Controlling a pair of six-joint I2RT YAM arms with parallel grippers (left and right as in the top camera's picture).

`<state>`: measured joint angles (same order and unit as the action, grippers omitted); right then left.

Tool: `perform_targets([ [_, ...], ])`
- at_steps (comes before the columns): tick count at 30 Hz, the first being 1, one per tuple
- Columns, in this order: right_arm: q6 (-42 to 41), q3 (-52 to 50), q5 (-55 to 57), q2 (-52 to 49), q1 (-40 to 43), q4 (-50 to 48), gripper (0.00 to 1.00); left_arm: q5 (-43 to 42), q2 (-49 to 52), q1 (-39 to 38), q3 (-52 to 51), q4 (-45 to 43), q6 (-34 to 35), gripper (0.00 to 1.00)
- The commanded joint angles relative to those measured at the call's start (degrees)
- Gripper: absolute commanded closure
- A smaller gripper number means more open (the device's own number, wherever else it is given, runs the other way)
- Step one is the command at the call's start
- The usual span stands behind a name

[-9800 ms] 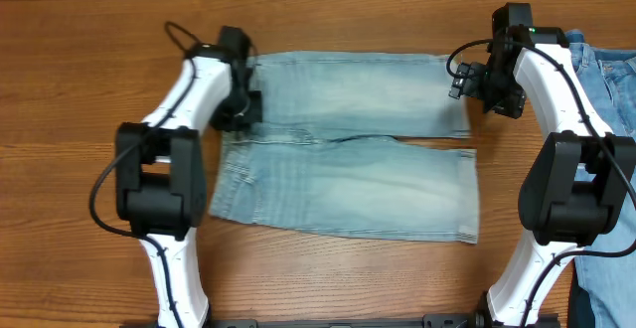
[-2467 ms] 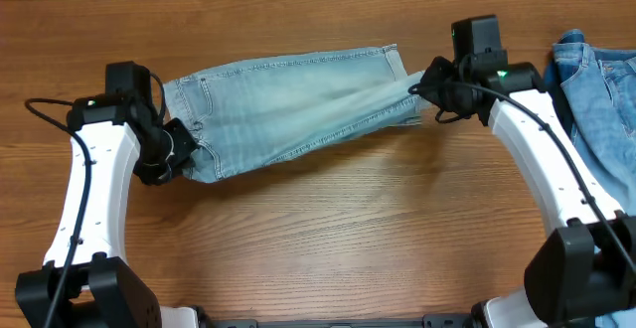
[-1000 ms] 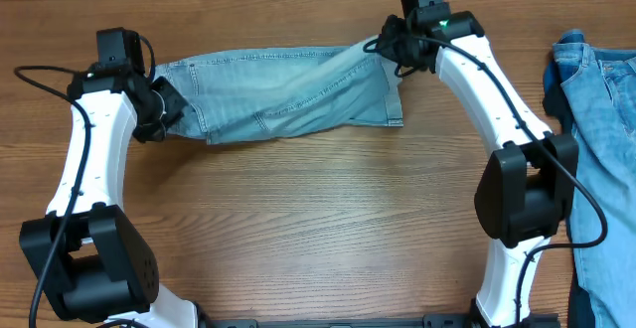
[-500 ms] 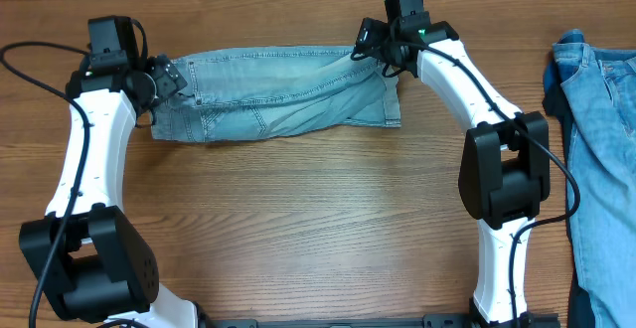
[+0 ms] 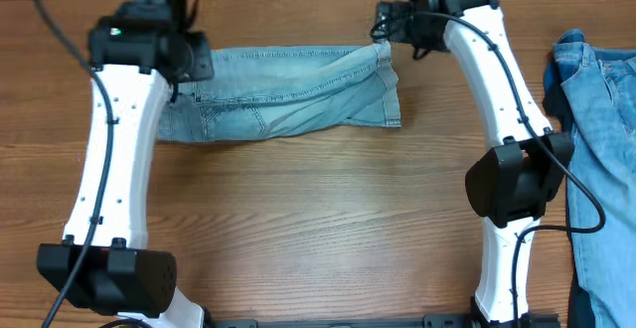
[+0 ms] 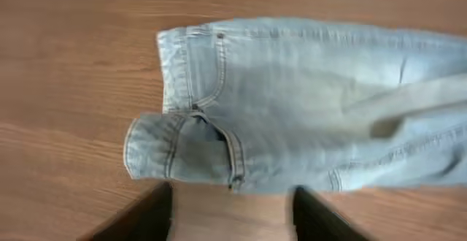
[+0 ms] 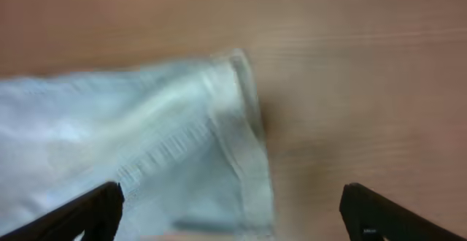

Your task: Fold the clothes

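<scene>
The waistband's upper layer is bunched up short of the waistband's far edge, so my left gripper will grab the upper layer's edge [image 6: 191,112] by the button and pull it straight.
The clothes [image 5: 288,89], pale light-blue denim shorts, lie folded lengthwise as a long band across the far part of the wooden table [image 5: 318,219]. The waistband end is on the left and the hem end on the right. My left gripper [image 5: 197,65] hovers above the waistband end. In the left wrist view the left gripper [image 6: 233,219] is open with only wood between its fingers [image 6: 153,215], just short of the shorts [image 6: 292,102]. My right gripper [image 5: 383,25] hangs over the hem end. The right gripper [image 7: 233,219] is wide open above the blurred hem [image 7: 241,146].
Deeper-blue denim garments [image 5: 601,119] are piled at the table's right edge, beside the right arm's base [image 5: 517,184]. The left arm [image 5: 114,169] reaches up along the left side. Bare wood stretches in front of the shorts.
Both grippers have opened, let go of the shorts and lifted away. The shorts now lie flat on the table, a little rumpled at the right end.
</scene>
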<state>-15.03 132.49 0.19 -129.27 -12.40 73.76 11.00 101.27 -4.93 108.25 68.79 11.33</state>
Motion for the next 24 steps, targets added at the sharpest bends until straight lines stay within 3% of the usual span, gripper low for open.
perform_targets([
  [1, -0.44, 1.4, 0.17, 0.7, 1.86, 5.51, 0.0, 1.6, 0.42, 0.07, -1.18, 1.97, -21.77, 0.26],
  [5, -0.44, 1.4, 0.15, 0.7, 3.8, 9.53, 0.0, 1.62, 2.36, 0.17, -1.22, -0.66, -36.35, 0.25],
  [8, -0.44, 1.4, 0.15, 0.7, 4.76, 12.9, 0.0, 1.88, 7.67, 0.2, -1.22, -0.46, -42.71, 0.28],
  [11, -0.44, 1.38, 0.17, 0.68, 4.92, 14.29, 0.0, 6.86, 13.86, 0.17, -1.22, -1.42, -43.1, 0.32],
  [15, -0.44, 1.38, 0.17, 0.68, 4.94, 14.27, 0.0, 6.1, 16.76, 0.24, -1.22, -1.79, -43.63, 0.33],
  [16, -0.42, 1.38, 0.17, 0.7, 4.94, 14.27, 0.0, 6.1, 16.83, 0.33, -1.22, -2.05, -43.87, 0.38],
  [18, -0.44, 1.38, 0.17, 0.7, 4.94, 14.25, 0.0, 6.12, 16.81, 0.52, -1.22, -2.38, -44.76, 0.61],
  [20, -0.44, 1.38, 0.17, 0.7, 4.94, 14.25, 0.0, 6.12, 16.63, 0.46, -1.14, -1.68, -45.94, 0.51],
  [24, -0.44, 1.38, 0.17, 0.68, 4.94, 14.03, 0.0, 3.17, 13.42, 0.39, 1.84, 1.51, -50.86, 0.44],
])
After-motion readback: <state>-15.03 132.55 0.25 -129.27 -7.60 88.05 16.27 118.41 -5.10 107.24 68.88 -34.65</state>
